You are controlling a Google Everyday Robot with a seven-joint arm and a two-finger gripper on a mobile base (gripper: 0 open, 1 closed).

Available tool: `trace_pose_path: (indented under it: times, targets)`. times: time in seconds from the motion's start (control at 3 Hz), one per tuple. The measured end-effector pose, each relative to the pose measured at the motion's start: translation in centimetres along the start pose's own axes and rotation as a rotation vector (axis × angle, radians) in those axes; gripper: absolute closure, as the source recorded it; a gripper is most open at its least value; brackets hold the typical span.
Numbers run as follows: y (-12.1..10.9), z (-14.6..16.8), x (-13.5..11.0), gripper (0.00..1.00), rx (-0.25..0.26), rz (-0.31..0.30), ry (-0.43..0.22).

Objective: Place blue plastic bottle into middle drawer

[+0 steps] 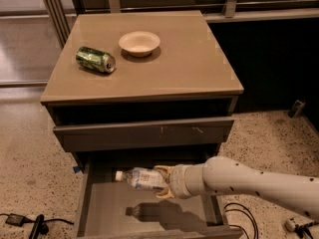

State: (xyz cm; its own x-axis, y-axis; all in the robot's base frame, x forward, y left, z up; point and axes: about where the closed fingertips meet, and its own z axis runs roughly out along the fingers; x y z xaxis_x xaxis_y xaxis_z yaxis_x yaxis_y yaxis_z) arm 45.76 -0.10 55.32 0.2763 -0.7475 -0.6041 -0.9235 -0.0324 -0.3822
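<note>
My gripper is going to release the plastic bottle on the bottom of the middle drawer, a short way behind the bottle's shadow (pixel 149 192).
The plastic bottle (pixel 139 178) is clear with a pale label and white cap. It lies sideways in my gripper (pixel 162 181), cap pointing left, held above the floor of the open middle drawer (pixel 112 210). My gripper is shut on the bottle's right end. My white arm (pixel 249 180) reaches in from the right over the drawer. The bottle's shadow falls on the drawer floor below it.
A dented green can (pixel 94 59) lies on its side and a cream bowl (pixel 139 43) stands on the cabinet top (pixel 189 68). A closed grey drawer front (pixel 144 133) sits above the open one. Cables (pixel 30 222) lie on the speckled floor at left and right.
</note>
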Motion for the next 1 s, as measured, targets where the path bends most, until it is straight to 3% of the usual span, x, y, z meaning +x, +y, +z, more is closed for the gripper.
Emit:
trace_pose_path:
  times: [0.33,0.67,1.0]
  targets:
    - [-0.1,2.0,2.1,1.00,-0.013,0.034,-0.027]
    - [0.6,5.6,4.9,1.00,-0.070,0.101,-0.083]
    - [0.9,7.9,7.0,1.00,-0.110,0.146,-0.094]
